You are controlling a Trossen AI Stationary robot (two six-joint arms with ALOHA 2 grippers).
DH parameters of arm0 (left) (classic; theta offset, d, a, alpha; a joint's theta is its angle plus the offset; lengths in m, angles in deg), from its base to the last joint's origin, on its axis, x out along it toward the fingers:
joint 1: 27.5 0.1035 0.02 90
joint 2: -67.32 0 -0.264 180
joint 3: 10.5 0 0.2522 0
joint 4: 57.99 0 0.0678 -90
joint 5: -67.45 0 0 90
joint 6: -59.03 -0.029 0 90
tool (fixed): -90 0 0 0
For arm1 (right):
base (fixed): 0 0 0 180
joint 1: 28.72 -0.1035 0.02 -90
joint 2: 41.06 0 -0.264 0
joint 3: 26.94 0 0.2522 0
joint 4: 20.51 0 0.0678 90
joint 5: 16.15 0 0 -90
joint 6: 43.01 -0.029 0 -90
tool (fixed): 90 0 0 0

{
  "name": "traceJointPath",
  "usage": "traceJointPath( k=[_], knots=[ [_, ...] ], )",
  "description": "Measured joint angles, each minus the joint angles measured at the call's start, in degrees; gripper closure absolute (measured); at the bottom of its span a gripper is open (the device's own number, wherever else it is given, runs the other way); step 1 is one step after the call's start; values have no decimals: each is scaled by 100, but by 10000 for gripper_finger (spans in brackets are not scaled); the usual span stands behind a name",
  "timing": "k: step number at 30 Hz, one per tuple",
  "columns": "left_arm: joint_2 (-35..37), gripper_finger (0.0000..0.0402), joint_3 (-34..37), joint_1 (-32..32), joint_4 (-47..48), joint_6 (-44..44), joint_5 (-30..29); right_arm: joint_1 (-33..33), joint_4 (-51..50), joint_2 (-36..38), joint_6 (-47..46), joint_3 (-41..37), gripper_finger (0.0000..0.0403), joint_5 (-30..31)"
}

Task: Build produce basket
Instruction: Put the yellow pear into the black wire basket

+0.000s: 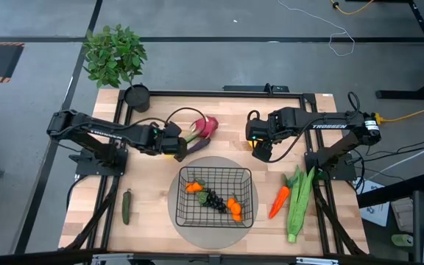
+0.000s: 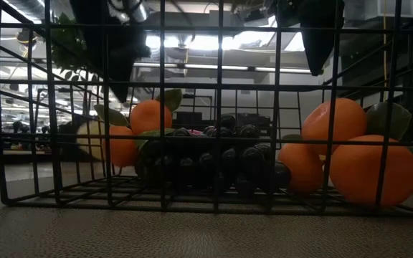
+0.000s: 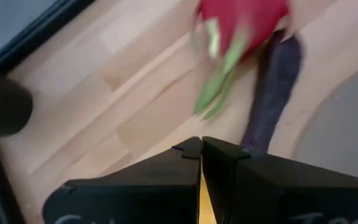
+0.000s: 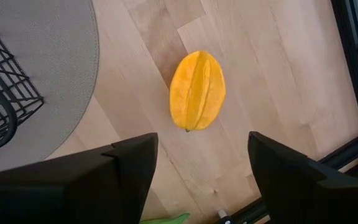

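Observation:
Next, my left gripper releases the yellow fruit at the grey mat's edge [image 1: 177,165], between the purple eggplant and the basket.
The black wire basket [image 1: 216,197] stands on a grey round mat and holds orange fruits [image 2: 375,168] and dark grapes [image 1: 213,199]. My left gripper [image 1: 174,146] is left of the basket's far side, shut on a yellow fruit [image 1: 179,155]. Just beyond it lie the pink dragon fruit [image 3: 244,15] and the purple eggplant [image 3: 272,93]. My right gripper [image 4: 201,149] is open above a yellow star fruit [image 4: 197,91], which lies on the wood right of the mat. The carrot [image 1: 279,200], green husk [image 1: 299,202] and cucumber [image 1: 126,206] lie on the table. My left gripper holds the yellow fruit between its two fingers. Only a thin yellow strip [image 3: 199,200] shows in the gap between them; the fingers hide the rest. Which part it has, and whether the fruit is clear of the table, I cannot tell.
A leafy plant [image 1: 114,53] and a small black pot [image 1: 136,96] stand at the table's far left corner. The black frame rail [image 4: 353,37] runs well behind the star fruit, with bare wood between them. Bare wood lies between the cucumber and the basket.

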State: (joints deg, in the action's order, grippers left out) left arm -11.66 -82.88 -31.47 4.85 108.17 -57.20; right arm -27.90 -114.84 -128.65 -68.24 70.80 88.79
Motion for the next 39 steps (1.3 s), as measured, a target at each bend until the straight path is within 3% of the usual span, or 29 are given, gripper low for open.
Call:
traceJointPath(
  k=[14,39],
  knots=[
    [4,401,-872,-462,20,-481,-361,2,0,0,0,0,166,-2],
    [4,401,-902,-476,332,-578,134,1,20,0,-22,0,166,0]
  ],
)
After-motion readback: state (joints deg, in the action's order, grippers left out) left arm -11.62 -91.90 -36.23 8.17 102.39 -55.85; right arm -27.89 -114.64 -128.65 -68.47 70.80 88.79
